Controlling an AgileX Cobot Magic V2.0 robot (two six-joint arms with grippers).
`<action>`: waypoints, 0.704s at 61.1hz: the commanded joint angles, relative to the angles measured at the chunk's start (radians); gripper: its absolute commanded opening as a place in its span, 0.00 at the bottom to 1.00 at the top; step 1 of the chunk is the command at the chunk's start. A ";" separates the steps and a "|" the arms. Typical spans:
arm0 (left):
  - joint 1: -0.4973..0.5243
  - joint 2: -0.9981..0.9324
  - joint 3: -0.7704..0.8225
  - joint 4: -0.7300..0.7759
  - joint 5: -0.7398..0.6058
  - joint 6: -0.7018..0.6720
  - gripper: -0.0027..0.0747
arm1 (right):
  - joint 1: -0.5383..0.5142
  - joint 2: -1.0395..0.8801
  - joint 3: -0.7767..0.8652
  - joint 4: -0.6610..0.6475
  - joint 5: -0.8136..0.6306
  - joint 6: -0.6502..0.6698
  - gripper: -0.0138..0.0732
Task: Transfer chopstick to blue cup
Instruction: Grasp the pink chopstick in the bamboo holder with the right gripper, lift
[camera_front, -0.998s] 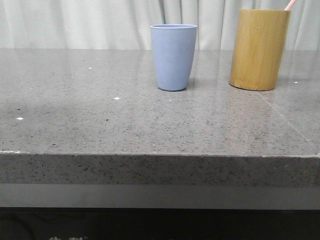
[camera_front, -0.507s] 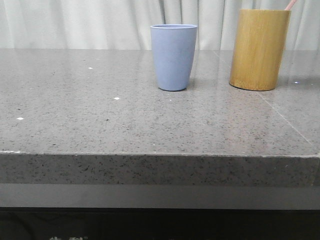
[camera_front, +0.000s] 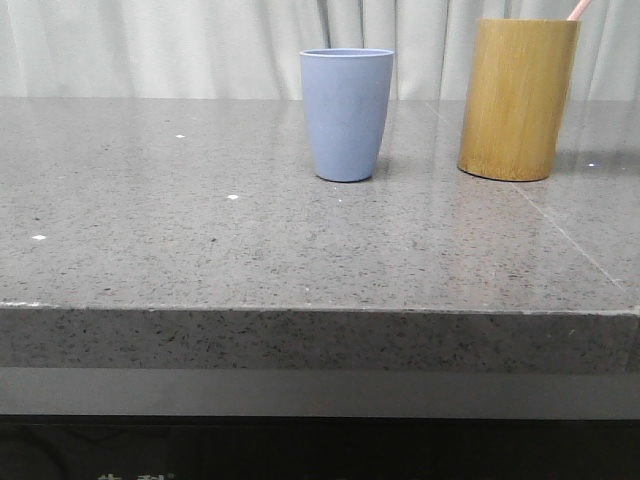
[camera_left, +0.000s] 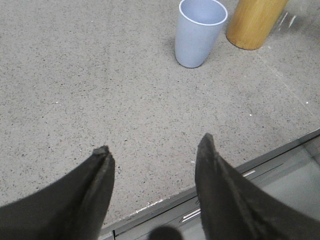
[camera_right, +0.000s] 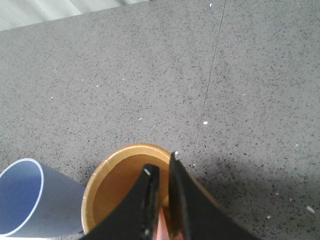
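Observation:
My right gripper has the pink chopstick, still poking out of the bamboo cylinder. I need to put it down inside the blue cup's opening (camera_right: 31, 192), toward the bamboo cylinder.
The blue cup (camera_front: 346, 115) stands upright near the table's far middle, and its mouth looks vacant in the left wrist view (camera_left: 199, 32). To its right stands a bamboo cylinder (camera_front: 518, 98) with the pink chopstick (camera_front: 580, 9) poking out of its top. In the right wrist view my right gripper (camera_right: 161, 162) hangs directly over the bamboo cylinder (camera_right: 115, 185), fingers nearly together with the chopstick (camera_right: 161, 227) pinched between them. The blue cup (camera_right: 30, 200) sits just beside it. My left gripper (camera_left: 154, 143) is open with nothing in it, above the table's front edge, well short of the cups.
The grey speckled stone table (camera_front: 200, 250) has a seam line running past the bamboo cylinder (camera_left: 252, 22). Its front edge (camera_front: 320, 310) drops to a dark shelf below. A pale curtain (camera_front: 150, 45) hangs behind the table.

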 joint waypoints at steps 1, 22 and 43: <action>0.001 0.000 -0.027 -0.023 -0.067 -0.008 0.51 | 0.001 -0.045 -0.034 0.040 -0.037 -0.011 0.14; 0.001 0.000 -0.027 -0.023 -0.067 -0.008 0.51 | 0.001 -0.045 -0.216 -0.028 0.074 -0.011 0.08; 0.001 0.000 -0.027 -0.023 -0.067 -0.008 0.51 | 0.013 -0.048 -0.622 -0.181 0.323 0.039 0.08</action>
